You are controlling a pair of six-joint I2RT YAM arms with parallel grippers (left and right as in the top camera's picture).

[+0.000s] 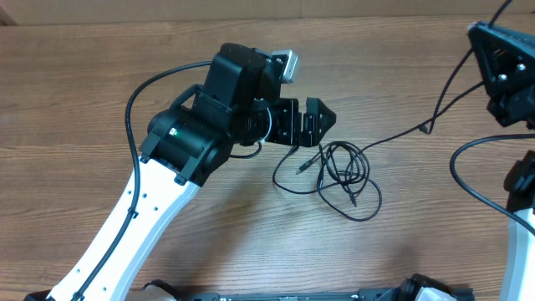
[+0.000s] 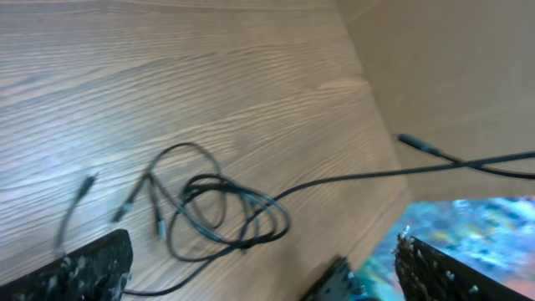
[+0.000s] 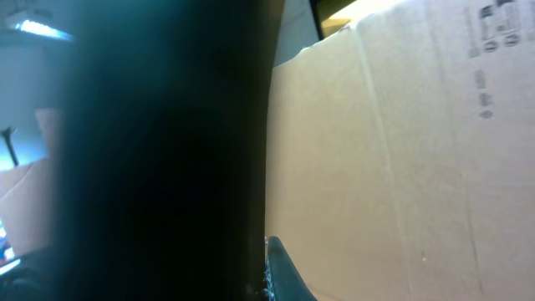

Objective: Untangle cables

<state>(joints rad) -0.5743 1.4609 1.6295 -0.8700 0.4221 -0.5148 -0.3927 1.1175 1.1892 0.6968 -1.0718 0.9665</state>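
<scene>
I will next move my left gripper to the tangle of cables and close it on the bunched loops (image 1: 323, 159) next to the two plug ends.
The cables (image 1: 343, 171) lie mostly as a loose black tangle of loops on the wooden table, just right of and below my left gripper (image 1: 320, 118). Two plug ends (image 1: 305, 165) stick out on the tangle's left. One strand runs right toward a small plug (image 1: 427, 127). In the left wrist view the tangle (image 2: 219, 211) lies ahead on the table, and my left gripper (image 2: 259, 276) stands wide open above it with nothing between its fingers (image 2: 79, 269). My right gripper (image 3: 267, 267) is shut on a cable, raised at the far right (image 1: 504, 71).
A cardboard wall (image 3: 401, 150) fills the right wrist view. Thick black arm wires (image 1: 468, 180) curve along the table's right side. The left arm's white link (image 1: 134, 226) crosses the lower left of the table.
</scene>
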